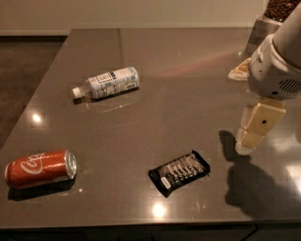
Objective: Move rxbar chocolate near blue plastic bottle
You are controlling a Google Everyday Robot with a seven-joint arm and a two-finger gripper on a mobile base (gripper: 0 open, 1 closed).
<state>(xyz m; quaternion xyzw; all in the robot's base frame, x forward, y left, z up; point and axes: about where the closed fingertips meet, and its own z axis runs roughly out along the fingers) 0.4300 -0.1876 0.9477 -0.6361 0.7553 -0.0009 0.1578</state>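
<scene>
I should grip the rxbar chocolate's end (195, 164) farther from the red Coca-Cola can.
The rxbar chocolate (179, 172), a flat black wrapper with white text, lies on the dark table near the front edge, right of centre. The blue plastic bottle (107, 83), clear with a white cap and a white-and-pale-blue label, lies on its side at the back left, cap pointing left. My gripper (248, 142) hangs at the right, above the table, to the right of the bar and a little behind it. It touches neither the bar nor the bottle. Its shadow falls on the table to the right of the bar.
A red Coca-Cola can (40, 168) lies on its side at the front left. A container of dark brown pieces (281, 9) stands at the back right corner, with a pale object (240, 70) beside it. The table's front edge (141, 225) is close to the bar.
</scene>
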